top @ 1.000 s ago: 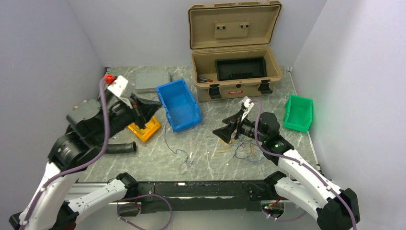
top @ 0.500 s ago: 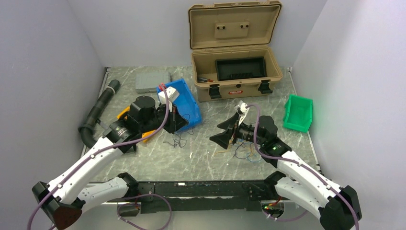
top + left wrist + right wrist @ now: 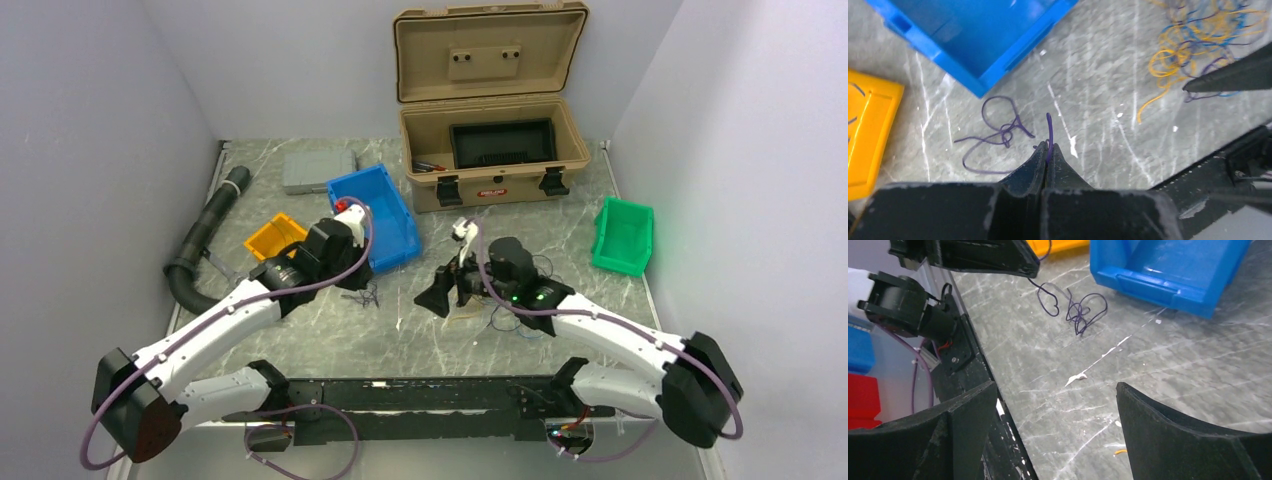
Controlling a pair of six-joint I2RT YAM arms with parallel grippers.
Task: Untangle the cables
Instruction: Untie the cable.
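I have the purple cable's end in my left gripper's fingers and the knot lies away from them, so I should open that gripper and lift the cable by its knotted part (image 3: 1007, 133).
A loose purple cable (image 3: 998, 135) lies looped on the marble table in front of the blue bin (image 3: 973, 30). My left gripper (image 3: 1048, 146) is shut on one end of it, and that end pokes up between the tips. The same purple cable (image 3: 1078, 310) shows in the right wrist view, with the left gripper (image 3: 983, 257) above it. A tangle of yellow, blue and purple cables (image 3: 1198, 40) lies further right, also seen as the tangle (image 3: 510, 318). My right gripper (image 3: 1055, 390) hangs open over bare table left of the tangle, holding nothing. From above, the left gripper (image 3: 365, 287) and right gripper (image 3: 440, 295) face each other.
The blue bin (image 3: 375, 215) and a yellow bin (image 3: 272, 235) sit left of centre. An open tan case (image 3: 490, 150) stands at the back, a green bin (image 3: 622, 235) at the right. A black hose (image 3: 205, 235) and a grey box (image 3: 318, 170) lie at the back left.
My left arm swung from over the yellow bin to in front of the blue bin, staying shut. The right gripper moved left, off the tangle, and remains open.
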